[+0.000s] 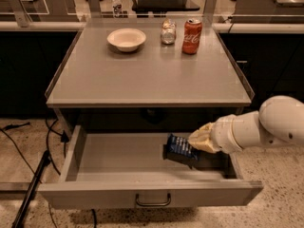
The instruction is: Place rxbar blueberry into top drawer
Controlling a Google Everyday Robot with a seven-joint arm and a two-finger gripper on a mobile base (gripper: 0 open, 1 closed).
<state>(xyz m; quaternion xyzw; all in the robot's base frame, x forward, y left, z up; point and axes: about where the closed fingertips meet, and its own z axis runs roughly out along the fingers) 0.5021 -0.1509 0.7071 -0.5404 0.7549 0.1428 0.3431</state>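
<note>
The robot's gripper should release the rxbar blueberry, now tilted and still held well above the drawer, on the bottom of the top drawer, near the middle (164, 157), straight behind the dark handle.
The top drawer (142, 197) is pulled open below the grey table, with its dark handle at the front centre. My gripper (197, 140) reaches in from the right, over the drawer's right half. It holds the rxbar blueberry (179, 146), a navy-blue wrapper with pale lettering, tilted well above the drawer floor. A dark shadow shows on the drawer floor to the right of the bar. My white arm (266, 127) comes in from the right edge.
On the table top (142, 75) stand a white bowl (126, 39), a small glass jar (167, 33) and a red soda can (192, 30). Dark cables and a stand leg (33, 184) lie on the floor at the left.
</note>
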